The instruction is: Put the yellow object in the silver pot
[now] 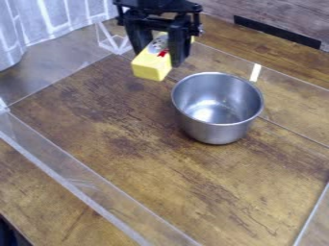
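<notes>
The robot's gripper should release the yellow object, now hanging beside the pot, only once it is over the opening, so that it drops onto the silver pot's shiny bottom (pixel 215 109).
The yellow object (pixel 150 64) is a small bright-yellow block with a red-and-white label on top. It hangs in the air between the fingers of my black gripper (pixel 156 50), which is shut on it and points nearly straight down. The silver pot (pixel 217 106) is a round shiny steel bowl standing upright on the wooden table, right of centre, and looks empty. The block sits just above and to the left of the pot's rim, apart from it.
A clear plastic wall (pixel 71 187) runs along the front left of the wooden table (pixel 141 154). Further clear panels stand at the back left (pixel 110 38) and beside the pot (pixel 255 72). A dark ledge (pixel 276 34) lies at the far back right.
</notes>
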Motion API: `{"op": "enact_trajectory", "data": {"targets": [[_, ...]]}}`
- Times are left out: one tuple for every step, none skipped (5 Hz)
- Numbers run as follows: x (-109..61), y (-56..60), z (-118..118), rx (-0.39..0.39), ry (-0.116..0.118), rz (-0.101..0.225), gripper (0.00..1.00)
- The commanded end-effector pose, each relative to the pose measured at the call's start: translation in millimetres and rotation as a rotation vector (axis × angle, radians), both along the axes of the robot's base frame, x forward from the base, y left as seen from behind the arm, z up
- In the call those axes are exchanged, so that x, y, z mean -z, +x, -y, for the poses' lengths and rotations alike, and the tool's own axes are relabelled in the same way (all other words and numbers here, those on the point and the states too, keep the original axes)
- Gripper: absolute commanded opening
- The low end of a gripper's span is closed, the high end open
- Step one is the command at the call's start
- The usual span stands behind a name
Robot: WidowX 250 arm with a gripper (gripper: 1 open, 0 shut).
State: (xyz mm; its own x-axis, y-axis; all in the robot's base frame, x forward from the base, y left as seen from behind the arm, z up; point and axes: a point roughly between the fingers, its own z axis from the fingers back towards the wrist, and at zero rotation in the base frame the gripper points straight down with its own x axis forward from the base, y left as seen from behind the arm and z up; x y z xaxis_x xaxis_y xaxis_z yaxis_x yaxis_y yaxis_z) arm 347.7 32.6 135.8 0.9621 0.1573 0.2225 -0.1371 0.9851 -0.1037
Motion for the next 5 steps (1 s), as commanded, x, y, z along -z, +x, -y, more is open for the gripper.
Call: {"op": "enact_trajectory", "data": {"targets": [[-9.8, 8.4, 16, 0.084, -0.004, 0.067, 0.00], [-12.9, 21.3, 30, 0.145, -0.012, 0.079, 0.00], [-14.7, 35.2, 39, 0.178, -0.013, 0.090, 0.00], [-18.2, 40.8, 52, 0.181, -0.014, 0.101, 0.00], [-19.7, 43.2, 60, 0.190, -0.012, 0.112, 0.00]]}}
